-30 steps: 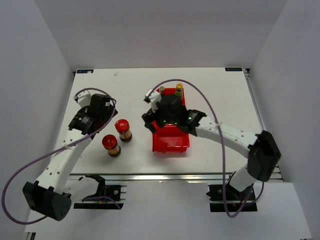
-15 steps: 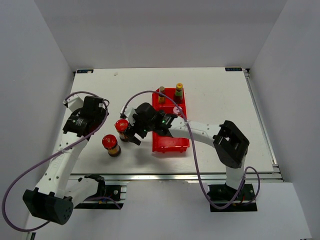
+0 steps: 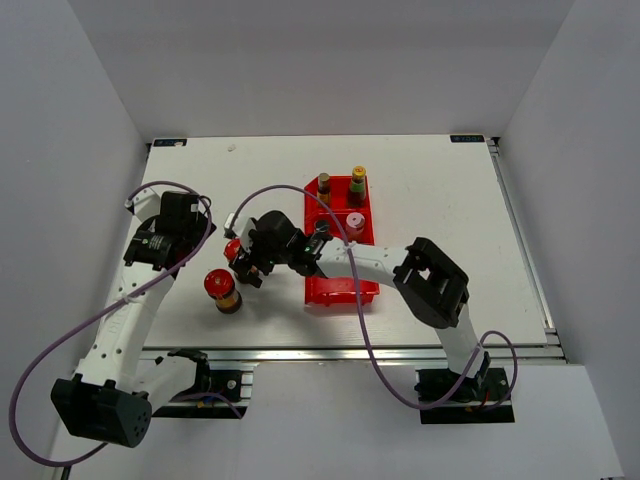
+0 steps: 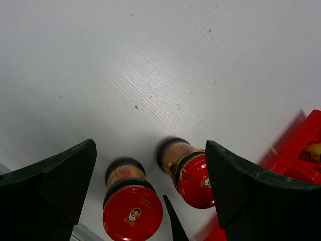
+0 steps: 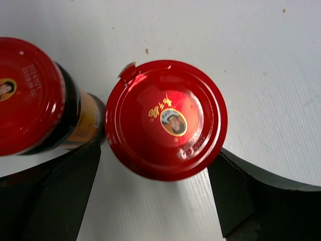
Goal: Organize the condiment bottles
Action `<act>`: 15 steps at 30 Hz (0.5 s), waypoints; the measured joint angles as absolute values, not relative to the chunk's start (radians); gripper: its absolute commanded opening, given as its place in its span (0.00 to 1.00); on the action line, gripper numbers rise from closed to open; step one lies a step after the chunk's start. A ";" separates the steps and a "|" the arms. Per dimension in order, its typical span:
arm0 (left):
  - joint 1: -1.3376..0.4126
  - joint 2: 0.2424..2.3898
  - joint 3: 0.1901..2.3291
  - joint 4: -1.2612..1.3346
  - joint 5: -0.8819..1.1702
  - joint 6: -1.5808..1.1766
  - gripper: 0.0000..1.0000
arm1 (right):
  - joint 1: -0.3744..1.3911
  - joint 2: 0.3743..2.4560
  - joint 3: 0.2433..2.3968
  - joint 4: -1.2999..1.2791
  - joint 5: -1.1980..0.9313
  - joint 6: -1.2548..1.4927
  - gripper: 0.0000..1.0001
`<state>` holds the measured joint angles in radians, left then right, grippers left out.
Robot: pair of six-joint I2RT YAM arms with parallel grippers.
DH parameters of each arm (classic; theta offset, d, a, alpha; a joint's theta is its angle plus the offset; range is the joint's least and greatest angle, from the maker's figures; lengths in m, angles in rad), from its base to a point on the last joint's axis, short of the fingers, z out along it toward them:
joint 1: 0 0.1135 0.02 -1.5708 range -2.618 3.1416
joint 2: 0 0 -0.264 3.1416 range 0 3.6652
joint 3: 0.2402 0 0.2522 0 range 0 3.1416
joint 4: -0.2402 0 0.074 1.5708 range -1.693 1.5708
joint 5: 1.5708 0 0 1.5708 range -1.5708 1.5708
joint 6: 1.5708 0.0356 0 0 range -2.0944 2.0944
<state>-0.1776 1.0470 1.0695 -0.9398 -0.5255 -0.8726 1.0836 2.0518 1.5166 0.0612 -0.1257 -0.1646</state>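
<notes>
The robot's left gripper will close on the red lid of the free jar (image 3: 218, 283) (image 4: 133, 213), since the right gripper is around the jar closer to the red tray.
Two squat dark jars with red lids stand left of the red tray (image 3: 340, 290). My right gripper (image 3: 245, 262) is open and low around the nearer-to-tray jar (image 3: 233, 247); in the right wrist view its fingers (image 5: 55, 191) flank that jar's lid (image 5: 165, 125), with the other jar (image 5: 30, 95) just to the left. That other jar (image 3: 222, 287) stands free. My left gripper (image 3: 180, 228) is open and empty, high above the table; its view shows both jars (image 4: 133, 211) (image 4: 193, 178). The tray holds a dark-capped bottle (image 3: 323, 186), a yellow-capped green one (image 3: 357, 182) and a pink-capped one (image 3: 354, 222).
The tray's near compartment (image 3: 340, 275) holds nothing. The red tray's edge shows at the right of the left wrist view (image 4: 301, 150). Cables loop over the table near both arms. White walls surround the table.
My right gripper has swung left from above the tray to the jar beside it, uncovering the pink-capped bottle standing in the tray. My left arm drew back slightly to the left.
</notes>
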 measured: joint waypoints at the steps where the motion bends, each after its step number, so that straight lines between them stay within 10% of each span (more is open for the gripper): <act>1: -0.178 1.047 1.069 -0.940 -0.525 -0.872 0.98 | 1.085 2.060 1.520 0.072 -0.118 -0.163 0.89; 15: -0.178 1.037 1.069 -0.941 -0.524 -0.865 0.98 | 1.089 2.077 1.534 0.193 -0.104 -0.146 0.85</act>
